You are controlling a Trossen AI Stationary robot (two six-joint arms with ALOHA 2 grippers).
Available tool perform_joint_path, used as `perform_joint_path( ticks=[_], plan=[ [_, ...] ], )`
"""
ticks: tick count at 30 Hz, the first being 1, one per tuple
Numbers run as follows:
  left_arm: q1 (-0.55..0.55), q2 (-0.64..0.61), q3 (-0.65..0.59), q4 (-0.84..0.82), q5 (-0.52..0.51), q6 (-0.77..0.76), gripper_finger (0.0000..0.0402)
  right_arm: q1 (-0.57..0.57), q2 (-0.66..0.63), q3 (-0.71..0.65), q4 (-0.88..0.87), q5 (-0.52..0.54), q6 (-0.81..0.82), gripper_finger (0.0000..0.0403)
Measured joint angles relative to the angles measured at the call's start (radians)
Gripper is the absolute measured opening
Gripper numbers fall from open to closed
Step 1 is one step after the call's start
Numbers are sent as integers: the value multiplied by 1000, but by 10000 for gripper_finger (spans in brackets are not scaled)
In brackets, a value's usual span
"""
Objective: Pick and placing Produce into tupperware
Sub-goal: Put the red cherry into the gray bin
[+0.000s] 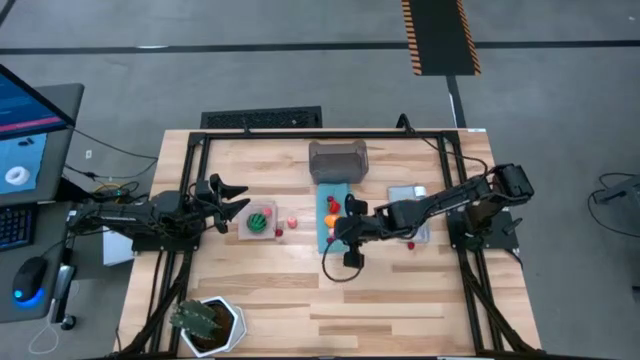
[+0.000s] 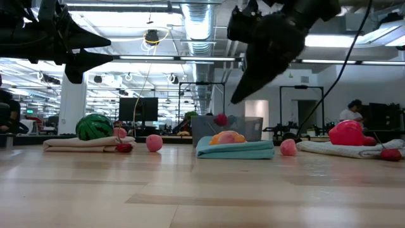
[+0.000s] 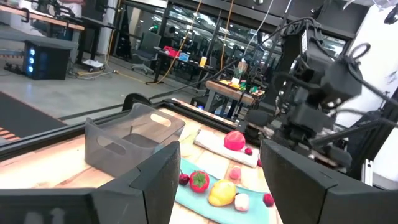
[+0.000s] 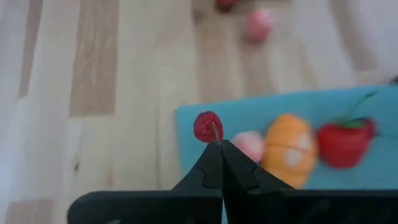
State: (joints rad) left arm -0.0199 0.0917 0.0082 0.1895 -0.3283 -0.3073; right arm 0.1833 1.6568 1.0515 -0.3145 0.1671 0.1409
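Next, my right gripper releases the red berry from above the middle of the grey tupperware (image 1: 340, 163), beyond the blue mat. The berry now hovers over the mat's near end.
The grey tupperware (image 1: 338, 160) (image 3: 134, 140) stands at the far middle of the table. Near it lies a blue mat (image 1: 333, 190) carrying a strawberry (image 4: 344, 140), an orange piece (image 4: 288, 149) and a pink piece (image 4: 250, 143). My right gripper (image 1: 332, 237) (image 4: 221, 144) hovers over the mat's near end, shut on a tiny red berry (image 4: 208, 126). My left gripper (image 1: 232, 198) (image 3: 217, 186) waits open above the table's left side, beside a tan mat with a green watermelon (image 1: 260, 218). My right gripper pinches the red berry by its thin stem (image 4: 216, 133) at the very tips of its shut fingers. The fingers slant down from the table's right side. The berry (image 2: 220, 119) hangs just below the tips, lifted clear of the blue mat (image 2: 234, 150).
A pink ball (image 1: 291, 222) and a small red piece lie on bare wood between the tan and blue mats. A grey mat (image 1: 410, 200) on the right holds more red pieces (image 2: 347, 133). A spiky plant in a white pot (image 1: 207, 322) stands at the near left corner.
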Motion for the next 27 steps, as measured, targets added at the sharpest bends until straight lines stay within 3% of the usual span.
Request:
perform_joint_path(
  ticks=[13, 27],
  plan=[
    [0, 0, 0, -16, 0, -1, 213, -229, -169, 12, -41, 73, -71, 10],
    [0, 0, 0, -17, -22, -2, 213, -552, -163, 12, -25, 58, -63, 10]
  ],
)
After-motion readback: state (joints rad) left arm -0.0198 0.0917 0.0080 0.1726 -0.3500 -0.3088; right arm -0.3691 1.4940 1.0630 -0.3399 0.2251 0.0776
